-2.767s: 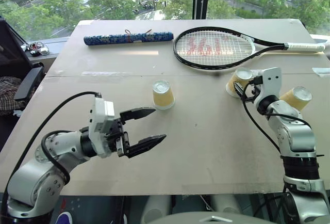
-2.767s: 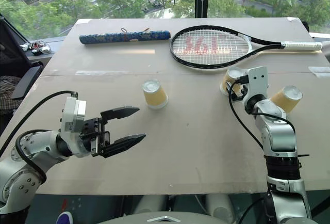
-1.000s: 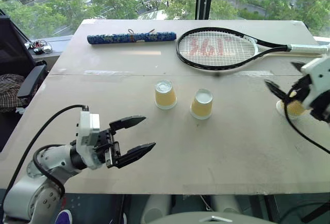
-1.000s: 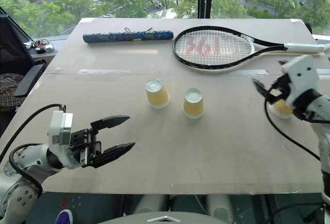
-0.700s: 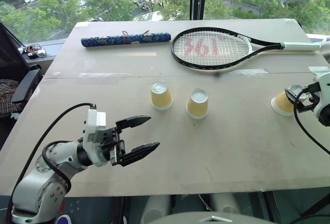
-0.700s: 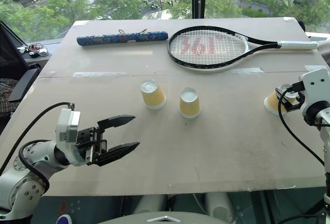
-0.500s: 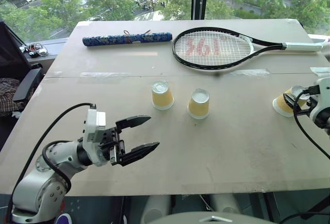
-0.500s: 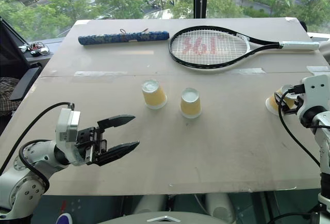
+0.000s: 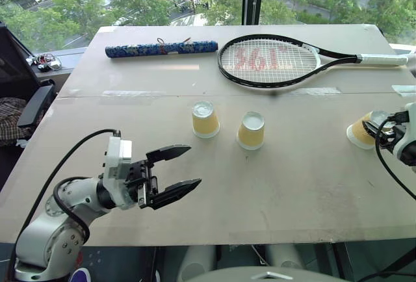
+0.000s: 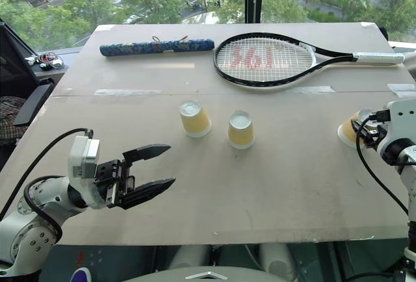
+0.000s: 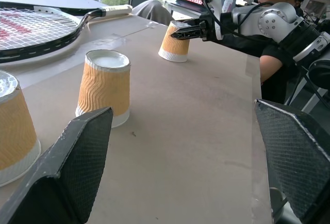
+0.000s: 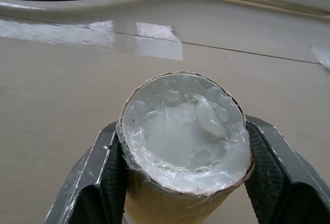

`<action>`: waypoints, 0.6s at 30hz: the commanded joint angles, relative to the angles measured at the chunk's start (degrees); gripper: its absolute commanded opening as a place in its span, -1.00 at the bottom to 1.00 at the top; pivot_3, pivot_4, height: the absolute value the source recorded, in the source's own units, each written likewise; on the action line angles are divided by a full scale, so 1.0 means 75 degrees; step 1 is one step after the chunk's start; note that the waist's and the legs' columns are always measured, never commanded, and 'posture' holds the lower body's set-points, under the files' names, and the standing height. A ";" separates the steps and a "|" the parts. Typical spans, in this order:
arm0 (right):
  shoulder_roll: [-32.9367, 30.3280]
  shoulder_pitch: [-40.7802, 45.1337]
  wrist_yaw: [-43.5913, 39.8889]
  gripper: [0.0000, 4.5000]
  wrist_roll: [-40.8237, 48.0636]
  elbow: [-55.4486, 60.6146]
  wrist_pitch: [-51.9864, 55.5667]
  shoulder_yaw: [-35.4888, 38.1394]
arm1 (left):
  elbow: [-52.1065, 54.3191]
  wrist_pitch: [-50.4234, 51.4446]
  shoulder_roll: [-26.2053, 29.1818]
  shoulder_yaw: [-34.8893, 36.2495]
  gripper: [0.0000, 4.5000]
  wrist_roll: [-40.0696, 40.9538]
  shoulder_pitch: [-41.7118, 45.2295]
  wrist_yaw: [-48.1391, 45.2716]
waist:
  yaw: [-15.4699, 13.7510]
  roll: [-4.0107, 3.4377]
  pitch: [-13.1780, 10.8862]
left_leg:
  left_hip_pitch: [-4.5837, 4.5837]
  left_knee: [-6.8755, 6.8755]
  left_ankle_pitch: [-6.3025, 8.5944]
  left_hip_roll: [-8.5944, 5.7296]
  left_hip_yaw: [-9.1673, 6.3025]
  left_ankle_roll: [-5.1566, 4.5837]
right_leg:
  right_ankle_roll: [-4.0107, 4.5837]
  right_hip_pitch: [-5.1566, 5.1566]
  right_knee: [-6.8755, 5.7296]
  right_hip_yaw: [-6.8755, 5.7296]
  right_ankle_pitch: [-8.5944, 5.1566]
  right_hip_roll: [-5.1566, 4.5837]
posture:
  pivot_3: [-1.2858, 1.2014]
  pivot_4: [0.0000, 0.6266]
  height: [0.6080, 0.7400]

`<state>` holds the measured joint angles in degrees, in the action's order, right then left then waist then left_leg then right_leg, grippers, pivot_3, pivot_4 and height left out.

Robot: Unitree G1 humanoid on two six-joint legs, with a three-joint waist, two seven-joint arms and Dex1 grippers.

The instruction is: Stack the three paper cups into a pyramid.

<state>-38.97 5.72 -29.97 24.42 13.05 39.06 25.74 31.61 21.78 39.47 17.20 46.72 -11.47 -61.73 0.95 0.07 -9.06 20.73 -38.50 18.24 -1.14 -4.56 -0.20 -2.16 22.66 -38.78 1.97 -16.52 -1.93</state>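
Observation:
I will close my left gripper on the tan middle (image 9: 205, 123) (image 11: 14, 128) of the paper cup nearest the blue patterned roll, because that cup should go on top of the pyramid.
Two paper cups (image 9: 205, 119) (image 9: 251, 131) stand upside down side by side in the middle of the table, a small gap between them. The third paper cup (image 9: 360, 132) sits near the table's right edge, base toward my right gripper (image 9: 378, 128). That gripper is shut on it, and in the right wrist view a finger (image 12: 105, 168) presses each side of the cup (image 12: 185, 131). My left gripper (image 9: 195, 164) hovers open and empty over the table's front left, pointing toward the two cups (image 11: 103, 85) (image 11: 13, 126).
A tennis racket (image 9: 273, 61) and a blue patterned roll (image 9: 162, 48) lie at the back of the table (image 9: 273, 197). A black chair (image 9: 32, 106) stands off the left edge. A person (image 11: 273, 12) sits beyond the right side.
My right gripper moved across to the third cup and closed on it. The left gripper and both middle cups stayed put.

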 commanded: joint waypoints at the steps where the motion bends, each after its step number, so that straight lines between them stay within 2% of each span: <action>1: 0.0000 0.0094 -0.0900 0.00 0.0927 0.1491 -0.0219 -0.0342 | 0.0148 -0.0763 -0.0240 -0.0141 1.00 -0.0668 -0.0006 0.0150 | 0.0015 -0.0006 -0.0002 | -0.0001 0.0000 0.0001 0.0000 0.0001 -0.0001 | 0.0000 0.0000 -0.0001 0.0002 0.0000 0.0000 | 0.03 -0.52 1.00; 5: 0.0159 0.0355 -0.1005 0.00 0.0597 0.2217 -0.0621 -0.1674 | -0.0007 -0.0341 0.0003 0.0105 1.00 0.0131 -0.0073 -0.0374 | 0.0025 -0.0001 0.0000 | -0.0005 -0.0001 0.0004 0.0006 -0.0003 -0.0007 | 0.0000 -0.0001 -0.0006 -0.0004 0.0000 0.0004 | 0.03 -0.52 1.00; 11: 0.0167 0.0632 -0.1159 0.00 0.0020 0.2013 -0.1052 -0.2864 | 0.0036 -0.0096 0.0251 0.0341 1.00 0.0479 -0.0208 -0.0537 | -0.0056 0.0004 -0.0003 | 0.0021 -0.0007 -0.0001 -0.0003 -0.0026 0.0002 | -0.0001 0.0000 0.0024 -0.0032 0.0000 -0.0008 | 0.03 -0.52 1.00; 18: 0.0086 0.0799 -0.1391 0.00 -0.0224 0.1772 -0.1169 -0.3177 | 0.0297 0.0115 0.0321 0.0445 1.00 0.0696 -0.0317 -0.0306 | -0.0032 0.0006 -0.0004 | 0.0020 -0.0005 -0.0001 -0.0001 -0.0031 0.0003 | 0.0000 0.0000 0.0027 -0.0034 0.0000 -0.0006 | 0.03 -0.52 1.00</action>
<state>-37.96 10.35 -39.93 22.95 25.46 31.64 1.91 31.05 22.40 41.15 19.28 50.31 -13.78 -64.45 0.71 0.12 -9.09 20.88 -38.54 18.23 -1.15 -4.80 -0.18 -2.17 22.66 -38.60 1.71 -16.52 -1.98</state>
